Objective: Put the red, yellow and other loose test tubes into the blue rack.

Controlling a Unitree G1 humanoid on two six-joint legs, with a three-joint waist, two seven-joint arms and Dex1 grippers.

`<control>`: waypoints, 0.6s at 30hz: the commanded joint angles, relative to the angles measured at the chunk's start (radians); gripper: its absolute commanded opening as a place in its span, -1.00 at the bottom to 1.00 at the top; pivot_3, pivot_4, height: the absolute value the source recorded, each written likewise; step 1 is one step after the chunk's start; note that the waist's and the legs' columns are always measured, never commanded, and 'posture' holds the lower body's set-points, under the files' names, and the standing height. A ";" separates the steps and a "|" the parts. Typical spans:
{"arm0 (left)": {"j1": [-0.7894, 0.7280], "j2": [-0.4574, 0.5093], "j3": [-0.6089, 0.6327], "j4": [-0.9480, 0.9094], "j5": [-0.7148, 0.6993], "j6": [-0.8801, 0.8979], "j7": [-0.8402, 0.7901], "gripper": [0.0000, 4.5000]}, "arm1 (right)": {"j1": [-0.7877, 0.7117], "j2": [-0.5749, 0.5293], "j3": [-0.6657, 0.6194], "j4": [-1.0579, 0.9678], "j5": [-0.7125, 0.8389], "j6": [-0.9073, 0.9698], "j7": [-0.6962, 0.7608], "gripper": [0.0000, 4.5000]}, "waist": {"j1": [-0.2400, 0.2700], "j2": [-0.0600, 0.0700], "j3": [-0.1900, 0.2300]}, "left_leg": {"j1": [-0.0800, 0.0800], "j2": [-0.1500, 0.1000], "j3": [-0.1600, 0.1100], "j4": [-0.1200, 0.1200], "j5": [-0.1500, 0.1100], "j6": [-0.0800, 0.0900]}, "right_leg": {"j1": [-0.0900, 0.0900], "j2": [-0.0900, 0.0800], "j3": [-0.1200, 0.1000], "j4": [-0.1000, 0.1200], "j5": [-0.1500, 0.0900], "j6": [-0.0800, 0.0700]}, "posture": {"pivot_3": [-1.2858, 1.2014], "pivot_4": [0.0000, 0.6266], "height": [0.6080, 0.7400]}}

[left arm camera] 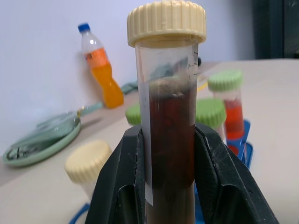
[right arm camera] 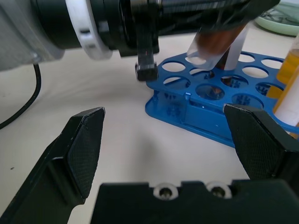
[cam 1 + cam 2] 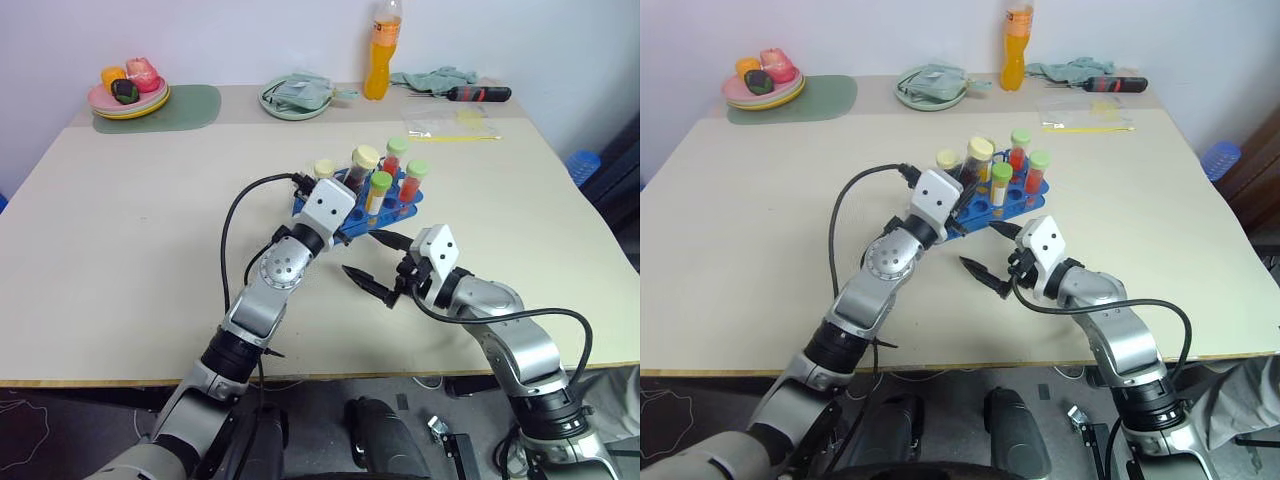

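Observation:
My left gripper should release the dark brown tube, now held just above the rack's holes, in the blue rack's front row (image 3: 341, 218), just short of the yellow tube.
My left gripper (image 1: 170, 186) is shut on a clear test tube (image 1: 168, 140) of dark brown liquid with a cream cap (image 3: 366, 156). It holds the tube over the near left holes of the blue rack (image 3: 408, 207), the tube's lower end (image 2: 212, 44) just above them. Standing in the rack are two red tubes with green caps (image 3: 396, 158), two yellow ones with green caps (image 3: 379, 190) and a cream-capped one (image 3: 325, 169). My right gripper (image 3: 362, 252) is open and empty, low over the table just in front of the rack.
At the table's back stand a tall orange drink bottle (image 3: 383, 50), a green plate with a cloth (image 3: 296, 97), pink plates of toy food (image 3: 128, 95) on a green mat, a screwdriver (image 3: 478, 93) and a clear bag (image 3: 450, 125).

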State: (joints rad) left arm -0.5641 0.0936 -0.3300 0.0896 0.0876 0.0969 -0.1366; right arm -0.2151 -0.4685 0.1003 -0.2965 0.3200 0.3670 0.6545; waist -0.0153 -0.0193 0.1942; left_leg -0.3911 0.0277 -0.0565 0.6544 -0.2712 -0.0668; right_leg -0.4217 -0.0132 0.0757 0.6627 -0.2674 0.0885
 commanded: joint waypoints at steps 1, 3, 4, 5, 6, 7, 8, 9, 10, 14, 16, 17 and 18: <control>-0.025 -0.022 0.014 0.001 0.011 -0.029 -0.014 -0.63 | 0.008 -0.008 -0.028 -0.053 0.005 0.002 -0.008 1.00 | 0.001 0.000 0.000 | 0.000 0.000 0.000 0.000 0.000 0.000 | 0.000 0.000 0.000 0.000 0.000 0.000 | 0.03 -0.52 1.00; -0.024 -0.029 0.014 0.017 0.010 -0.036 -0.028 -0.63 | 0.012 -0.010 -0.032 -0.058 0.006 0.005 -0.009 1.00 | 0.001 0.000 0.000 | 0.000 0.000 0.000 0.000 0.000 0.000 | 0.000 0.000 0.000 0.000 0.000 0.000 | 0.03 -0.52 1.00; -0.025 -0.034 0.017 0.030 0.009 -0.041 -0.032 -0.63 | 0.013 -0.010 -0.033 -0.061 0.006 0.006 -0.009 1.00 | 0.000 0.000 0.000 | 0.000 0.000 0.000 0.000 0.000 0.000 | 0.000 0.000 0.000 0.000 0.000 0.000 | 0.03 -0.52 1.00; -0.027 -0.038 0.019 0.048 0.012 -0.053 -0.031 -0.63 | 0.013 -0.011 -0.034 -0.063 0.006 0.008 -0.009 1.00 | 0.000 0.000 0.000 | 0.000 0.000 0.000 0.000 0.000 0.000 | 0.000 0.000 0.000 0.000 0.000 0.000 | 0.03 -0.52 1.00; -0.029 -0.042 0.021 0.064 0.015 -0.066 -0.030 -0.63 | 0.013 -0.011 -0.034 -0.065 0.006 0.009 -0.008 1.00 | 0.000 0.000 0.000 | 0.000 0.000 0.000 0.000 0.000 0.000 | 0.000 0.000 0.000 0.000 0.000 0.000 | 0.03 -0.52 1.00; -0.031 -0.046 0.023 0.079 0.017 -0.075 -0.029 -0.63 | 0.012 -0.012 -0.035 -0.066 0.006 0.011 -0.008 1.00 | 0.000 0.000 0.000 | 0.000 0.000 0.000 0.000 0.000 0.000 | 0.000 0.000 0.000 0.000 0.000 0.000 | 0.03 -0.52 1.00; -0.033 -0.053 0.028 0.096 0.012 -0.078 -0.031 -0.63 | 0.009 -0.012 -0.035 -0.064 0.005 0.012 -0.007 1.00 | 0.000 0.000 0.000 | 0.000 0.000 0.000 0.000 0.000 0.000 | 0.000 0.000 0.000 0.000 0.000 0.000 | 0.03 -0.52 1.00; -0.037 -0.056 0.030 0.117 0.014 -0.087 -0.030 -0.63 | 0.006 -0.012 -0.035 -0.062 0.005 0.012 -0.007 1.00 | 0.000 0.000 0.000 | 0.000 0.000 0.000 0.000 0.000 0.000 | 0.000 0.000 0.000 0.000 0.000 0.000 | 0.03 -0.52 1.00; -0.040 -0.058 0.032 0.135 0.017 -0.095 -0.028 -0.63 | 0.003 -0.012 -0.035 -0.061 0.004 0.013 -0.008 1.00 | 0.001 0.000 0.000 | 0.000 0.000 0.000 0.000 0.000 0.000 | 0.000 0.000 0.000 0.000 0.000 0.000 | 0.03 -0.52 1.00; -0.046 -0.070 0.045 0.183 0.017 -0.125 -0.028 -0.63 | 0.006 -0.014 -0.033 -0.063 -0.002 0.012 -0.008 1.00 | 0.000 0.000 0.000 | 0.000 0.000 0.000 0.000 0.000 0.000 | 0.000 0.000 0.000 0.000 0.000 0.000 | 0.03 -0.52 1.00; -0.049 -0.076 0.054 0.205 0.015 -0.146 -0.028 -0.63 | 0.012 -0.014 -0.029 -0.069 -0.004 0.014 -0.010 1.00 | 0.001 0.000 0.000 | 0.000 0.000 0.000 0.000 0.000 0.000 | 0.000 0.000 0.000 0.000 0.000 0.000 | 0.03 -0.52 1.00; -0.050 -0.079 0.057 0.216 0.016 -0.158 -0.027 -0.63 | 0.014 -0.014 -0.027 -0.073 -0.005 0.015 -0.011 1.00 | 0.001 0.000 0.000 | 0.000 0.000 0.000 0.000 0.000 0.000 | 0.000 0.000 0.000 0.000 0.000 0.000 | 0.03 -0.52 1.00; -0.050 -0.081 0.059 0.229 0.018 -0.171 -0.027 -0.63 | 0.017 -0.014 -0.025 -0.077 -0.005 0.017 -0.012 1.00 | 0.001 0.000 0.000 | 0.000 0.000 0.000 0.000 0.000 0.000 | 0.000 0.000 0.000 0.000 0.000 0.000 | 0.03 -0.52 1.00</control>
State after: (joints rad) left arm -0.6036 0.0193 -0.2827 0.3139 0.0998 -0.0477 -0.1671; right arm -0.1994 -0.4786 0.0885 -0.3206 0.3165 0.3877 0.6470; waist -0.0140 -0.0193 0.1942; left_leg -0.3910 0.0275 -0.0567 0.6544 -0.2712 -0.0667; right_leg -0.4214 -0.0132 0.0755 0.6626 -0.2674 0.0886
